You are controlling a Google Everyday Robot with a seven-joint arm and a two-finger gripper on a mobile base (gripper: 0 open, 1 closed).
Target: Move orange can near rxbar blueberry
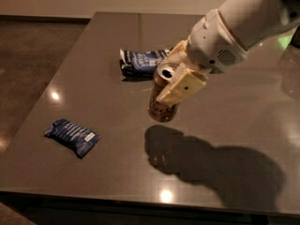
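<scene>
Next, I release the orange can on the table (107, 122) just behind the rxbar blueberry, toward the larger blue packet. The orange can still hangs tilted above the table.
The orange can (161, 107) is copper-orange with a silver top and hangs tilted a little above the table, casting a shadow in front of it. My gripper (172, 81) comes in from the upper right and is shut on the can's upper part, one cream finger (183, 86) across its front. The rxbar blueberry (71, 137), a small flat dark blue wrapper, lies on the table at the front left, well apart from the can.
A larger blue packet with white patches (140, 62) lies at the back centre, just behind the can. The dark glossy table (108, 111) has its left edge near the rxbar and its front edge along the bottom. My white arm (243, 22) spans the upper right.
</scene>
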